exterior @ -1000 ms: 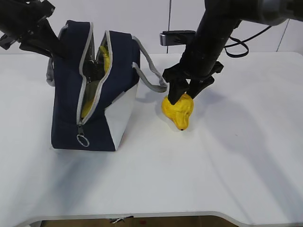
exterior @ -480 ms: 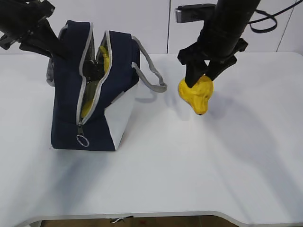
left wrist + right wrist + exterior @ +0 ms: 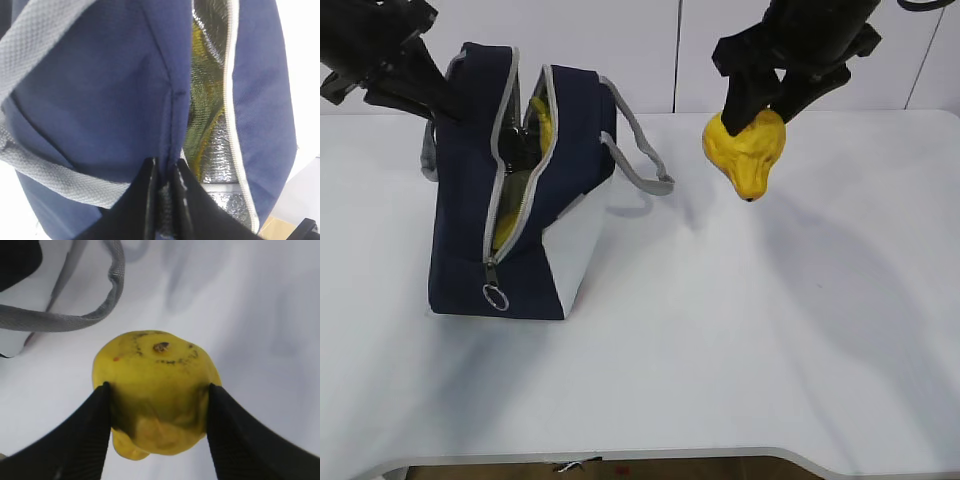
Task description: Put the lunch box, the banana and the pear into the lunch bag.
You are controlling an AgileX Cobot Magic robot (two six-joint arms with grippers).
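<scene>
Next, my right gripper releases the pear inside the navy lunch bag's opening (image 3: 527,160), next to the banana. The pear now hangs in the air beside the bag.
The navy lunch bag (image 3: 460,230) stands at the left with its zipper open and its silver lining (image 3: 220,150) showing. My left gripper (image 3: 432,104) is shut on the bag's back rim (image 3: 172,125), its jaws pinching the fabric. Yellow of the banana (image 3: 542,120) shows inside the opening, above a greenish patch (image 3: 515,185) that I cannot identify, so the lunch box is not clearly seen. The lumpy yellow pear (image 3: 745,155) hangs in the air right of the bag, narrow end down, with my right gripper (image 3: 760,112) shut on its sides (image 3: 155,385).
The bag's grey handle (image 3: 638,160) sticks out in the air above the white table (image 3: 720,350) between bag and pear. The metal ring pull (image 3: 496,297) hangs at the bag's front end. A white wall stands behind the table.
My right gripper has lifted the pear off the table, rising and shifting right. The left gripper and the bag have stayed put.
</scene>
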